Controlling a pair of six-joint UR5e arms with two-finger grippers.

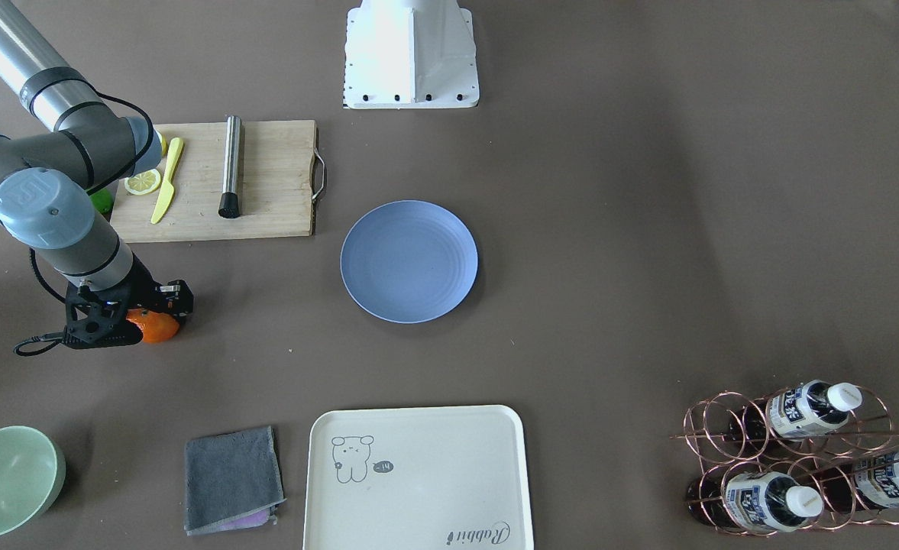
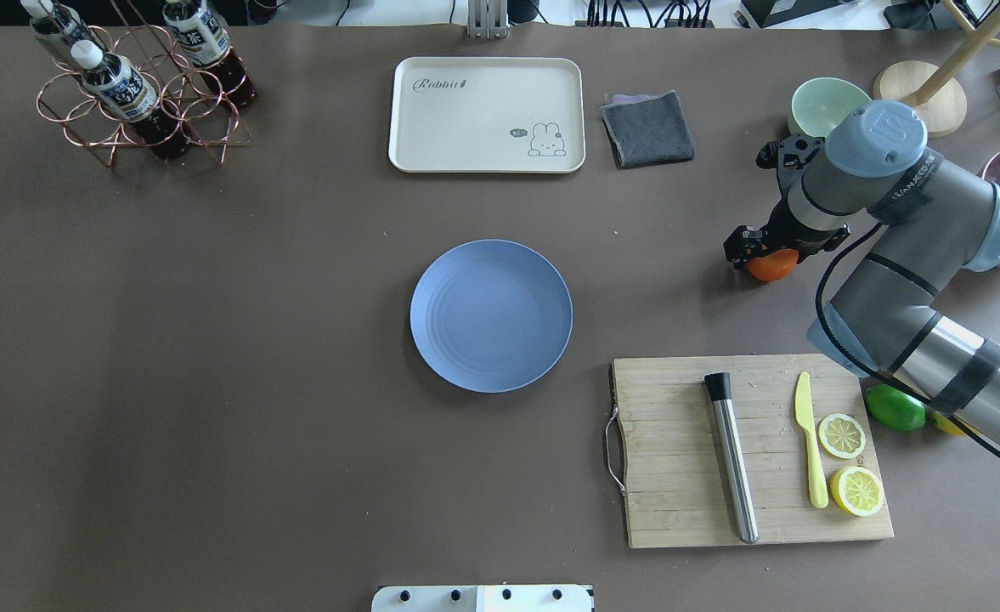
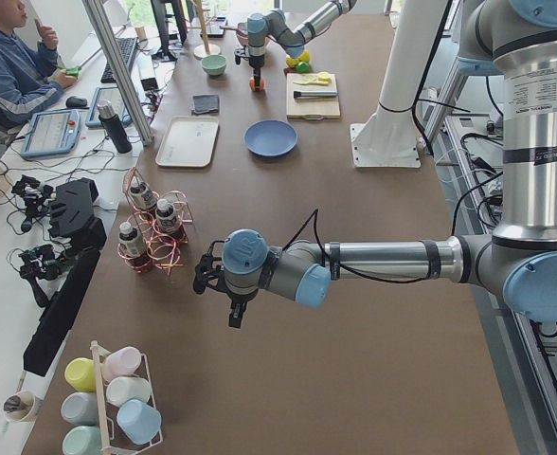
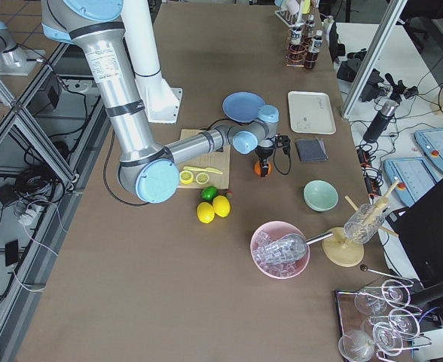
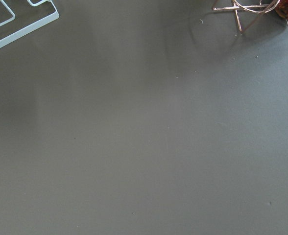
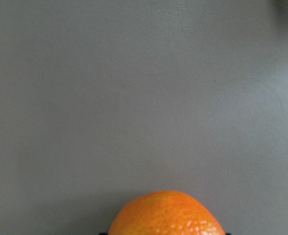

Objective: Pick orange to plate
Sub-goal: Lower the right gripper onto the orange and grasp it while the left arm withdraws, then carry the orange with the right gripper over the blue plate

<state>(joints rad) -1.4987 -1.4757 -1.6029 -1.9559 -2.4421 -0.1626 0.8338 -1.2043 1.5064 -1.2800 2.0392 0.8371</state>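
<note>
Next, my right gripper sets the orange, which still rests on the brown table, free near the middle of the light-blue plate (image 1: 413, 263), letting go of it there.
The orange (image 1: 157, 328) rests on the brown table, to the right of the light-blue plate (image 2: 491, 315) in the overhead view and well apart from it. My right gripper (image 2: 763, 255) stands directly over the orange with its black fingers against the fruit's sides, shut on it. The right wrist view shows the orange (image 6: 166, 215) at the bottom edge, with bare table beyond it. My left gripper (image 3: 234, 317) shows only in the exterior left view, low over bare table near the bottle rack, and I cannot tell whether it is open or shut.
A wooden cutting board (image 2: 678, 493) with a steel muddler (image 2: 732, 459), a yellow knife and lemon halves lies near the right arm, with a lime (image 2: 895, 408) beside it. A cream tray (image 2: 487, 115), a grey cloth (image 2: 648, 129), a pale-green bowl (image 2: 818, 104) and a copper bottle rack (image 2: 138, 93) stand along the far side.
</note>
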